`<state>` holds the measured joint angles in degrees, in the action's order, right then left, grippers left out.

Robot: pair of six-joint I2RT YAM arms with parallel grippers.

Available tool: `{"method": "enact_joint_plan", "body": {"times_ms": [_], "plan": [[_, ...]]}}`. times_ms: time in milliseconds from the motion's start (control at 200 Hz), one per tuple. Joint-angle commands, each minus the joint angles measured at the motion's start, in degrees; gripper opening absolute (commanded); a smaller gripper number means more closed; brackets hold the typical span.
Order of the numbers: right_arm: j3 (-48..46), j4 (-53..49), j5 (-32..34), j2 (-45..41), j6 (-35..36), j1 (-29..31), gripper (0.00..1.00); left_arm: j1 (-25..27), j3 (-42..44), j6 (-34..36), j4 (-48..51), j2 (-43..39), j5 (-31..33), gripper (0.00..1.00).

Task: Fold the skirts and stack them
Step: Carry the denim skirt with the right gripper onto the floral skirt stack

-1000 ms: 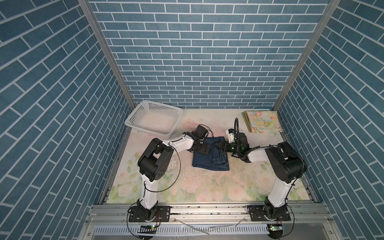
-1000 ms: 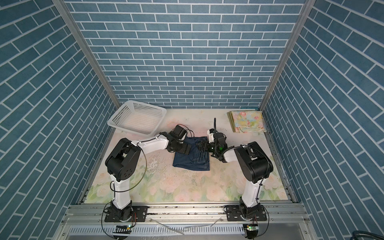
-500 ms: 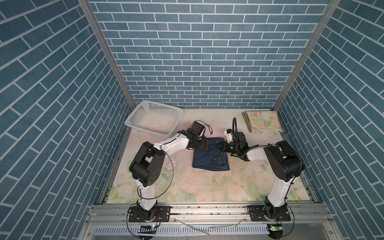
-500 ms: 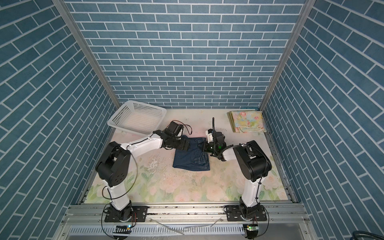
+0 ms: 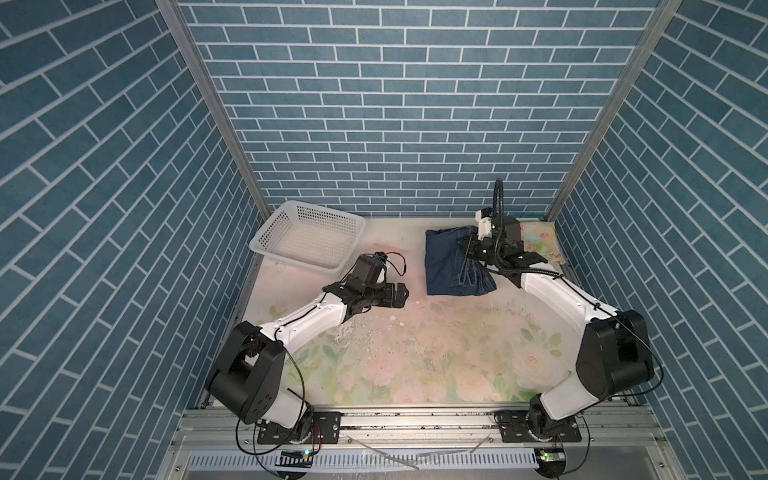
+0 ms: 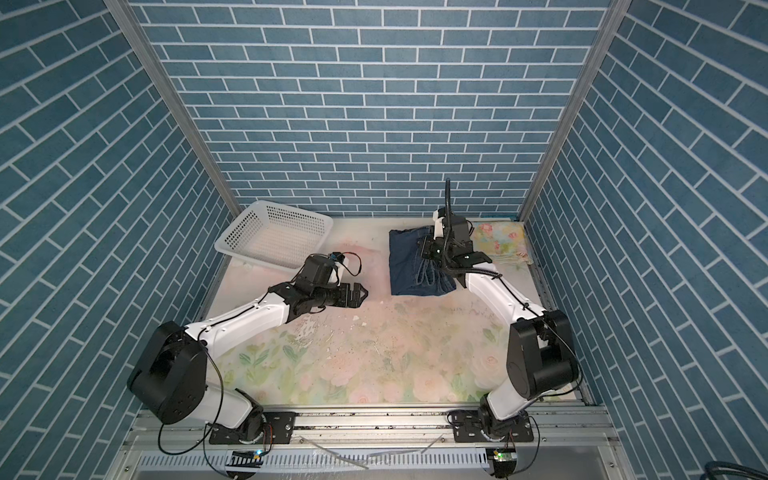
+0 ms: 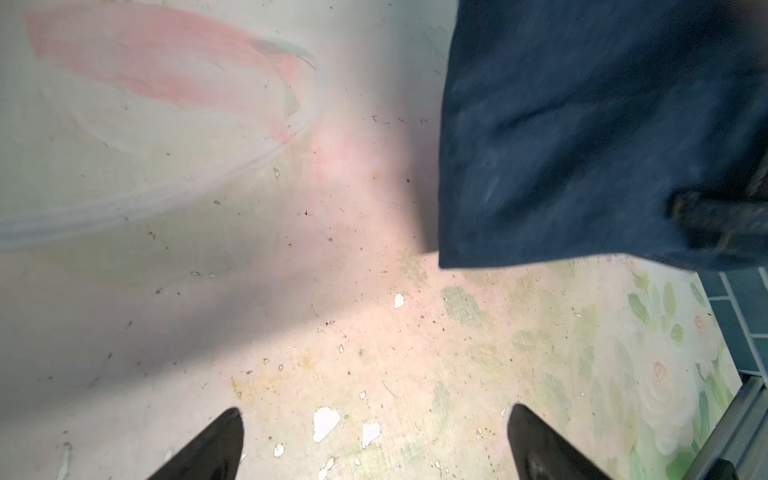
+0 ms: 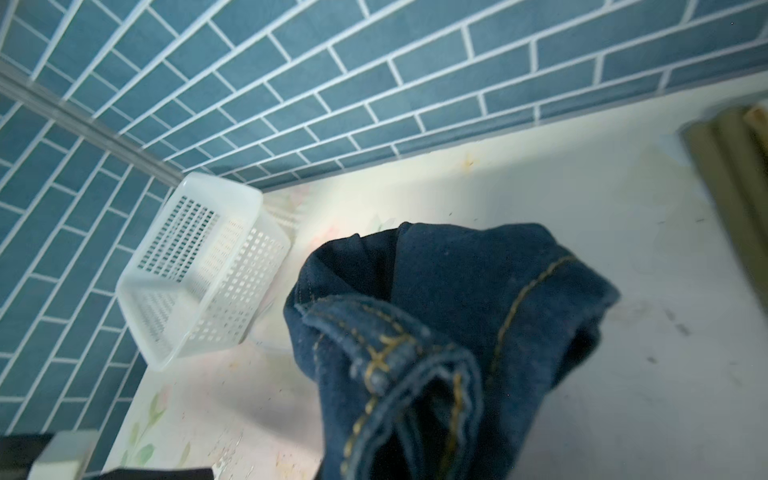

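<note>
My right gripper has the dark blue denim skirt. I will lay it down on the folded floral skirt in the back corner (image 5: 525,239).
The dark blue denim skirt (image 5: 446,266) (image 6: 405,266), folded, hangs in the air over the back right of the table, held by its right edge. My right gripper (image 5: 469,249) (image 6: 428,252) is shut on that edge. In the right wrist view the bunched denim skirt (image 8: 436,311) with yellow stitching hides the fingers. The floral skirt (image 5: 540,241) (image 6: 500,243) lies folded in the back right corner, behind the right wrist. Olive-green cloth folds (image 8: 731,166) show by the back wall. My left gripper (image 5: 405,293) (image 6: 362,293) (image 7: 376,419) hangs open and empty over bare table, left of the denim skirt (image 7: 561,145).
A white perforated basket (image 5: 307,237) (image 6: 274,237) (image 8: 199,270) sits tilted in the back left corner. The floral table cover (image 5: 415,353) has chipped, speckled patches in the middle. Blue brick walls close in the back and both sides.
My right gripper closed on the denim skirt's right edge, lifted it and carried it toward the back right. My left gripper rose, staying open.
</note>
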<state>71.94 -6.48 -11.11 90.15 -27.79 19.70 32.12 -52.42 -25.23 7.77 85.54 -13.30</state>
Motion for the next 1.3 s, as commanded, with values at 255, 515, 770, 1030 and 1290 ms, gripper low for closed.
{"method": "enact_joint_plan", "body": {"times_ms": [255, 515, 770, 1030, 1290], "plan": [[20.9, -3.8, 16.5, 5.8, -14.0, -9.8, 0.00, -0.4, 0.6, -2.8, -8.8, 4.7, -5.5, 1.00], [26.2, 4.2, 24.5, 11.9, -32.1, -16.5, 0.00, -0.4, 0.2, -3.6, -10.4, 6.1, -7.4, 1.00], [23.2, 16.1, 28.0, 18.2, -49.7, -22.3, 0.00, -0.4, -0.7, -3.5, -10.2, 6.9, -8.2, 1.00], [17.4, 23.5, 27.0, 26.9, -61.2, -24.9, 0.00, -0.4, -0.9, -3.1, -9.1, 7.0, -7.8, 1.00], [7.0, 19.9, 23.9, 25.8, -56.7, -27.6, 0.82, -0.4, -1.2, -2.8, -7.6, 5.9, -5.9, 1.00]]}}
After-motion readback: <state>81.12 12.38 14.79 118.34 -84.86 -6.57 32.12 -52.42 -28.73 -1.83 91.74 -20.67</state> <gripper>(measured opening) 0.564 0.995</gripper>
